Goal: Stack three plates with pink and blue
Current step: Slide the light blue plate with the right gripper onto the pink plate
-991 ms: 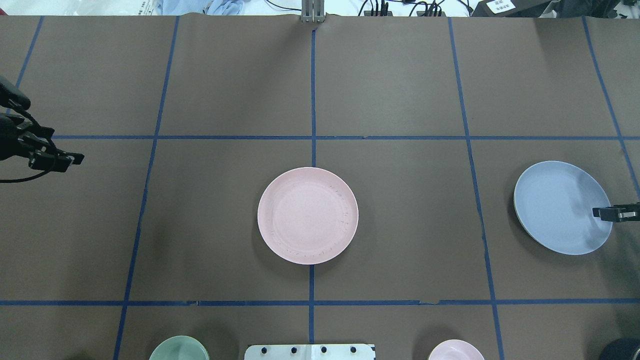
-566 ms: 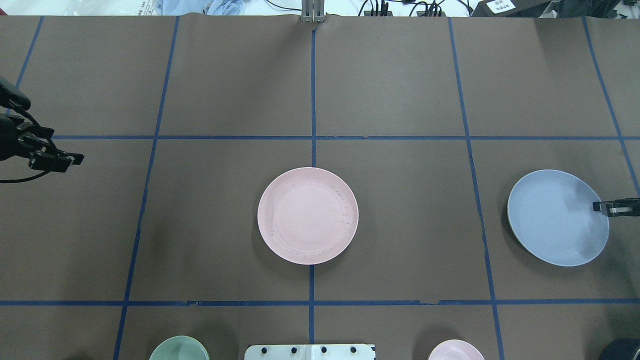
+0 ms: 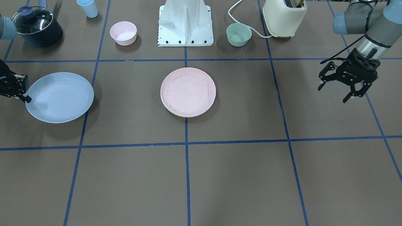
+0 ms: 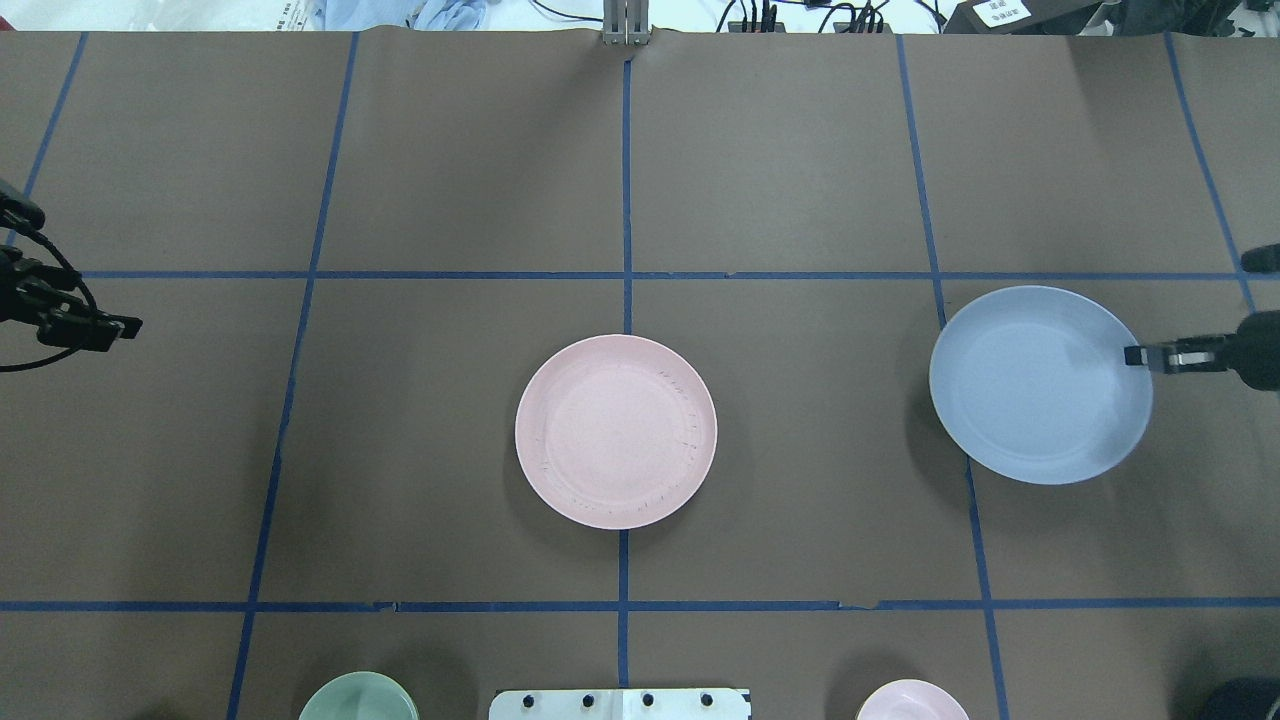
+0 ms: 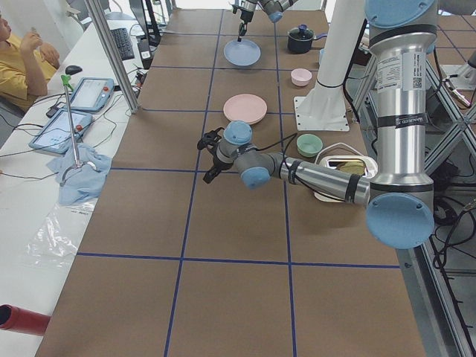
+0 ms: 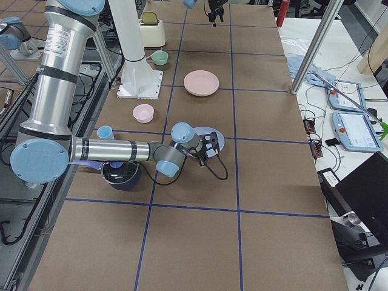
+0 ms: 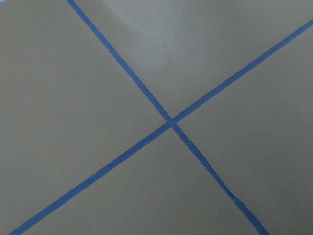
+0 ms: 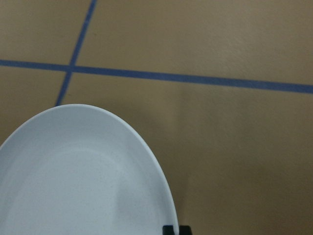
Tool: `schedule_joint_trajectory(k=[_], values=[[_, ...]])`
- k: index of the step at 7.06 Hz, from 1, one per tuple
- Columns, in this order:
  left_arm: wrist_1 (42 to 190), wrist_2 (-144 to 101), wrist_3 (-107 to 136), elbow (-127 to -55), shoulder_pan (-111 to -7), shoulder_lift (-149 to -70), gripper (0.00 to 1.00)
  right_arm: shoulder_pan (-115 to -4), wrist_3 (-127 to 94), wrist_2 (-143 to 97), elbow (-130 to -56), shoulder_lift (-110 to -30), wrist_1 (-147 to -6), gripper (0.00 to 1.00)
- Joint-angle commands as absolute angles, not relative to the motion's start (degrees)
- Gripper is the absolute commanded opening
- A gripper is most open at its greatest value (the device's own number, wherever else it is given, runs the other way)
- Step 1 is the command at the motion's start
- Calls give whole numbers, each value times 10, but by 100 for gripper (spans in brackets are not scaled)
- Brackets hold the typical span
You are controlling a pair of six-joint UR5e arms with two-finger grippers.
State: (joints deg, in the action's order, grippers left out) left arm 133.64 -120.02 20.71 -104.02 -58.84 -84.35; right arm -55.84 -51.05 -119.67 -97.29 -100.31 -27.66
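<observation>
I will use my right gripper to set the light blue plate down and let go of it on top of the pale pink plate [image 3: 188, 91] at the centre of the table.
The pale pink plate [image 4: 616, 431] lies at the table's centre. My right gripper [image 4: 1140, 356] is shut on the rim of the light blue plate [image 4: 1040, 384] and holds it above the table, right of the pink plate. The blue plate also shows in the front view [image 3: 59, 97] and the right wrist view [image 8: 78, 181]. My left gripper [image 3: 333, 94] is open and empty, far off at the table's left side.
Along the robot's edge stand a small pink bowl [image 3: 123, 33], a small green bowl [image 3: 238, 34], the white robot base [image 3: 185, 25], a dark lidded pot [image 3: 36, 26], a blue cup [image 3: 88, 8] and a cream toaster [image 3: 284, 17]. An operator [image 5: 22, 63] sits beyond the far edge.
My right gripper has carried the blue plate leftward toward the centre and farther from the robot. My left gripper has drawn back a little toward the left edge.
</observation>
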Motion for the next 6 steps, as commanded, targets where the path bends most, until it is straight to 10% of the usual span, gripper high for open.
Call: schedule_joint_trajectory(k=[1,6], values=[[1304,-1292,186,-1007,-687,-833,100,-549,-629,-1198,-984,-882,-335,0],[1105,-1361,-95,-1005,-813,-838,100,-287,-786,-966,-1119,-698,-673,0]])
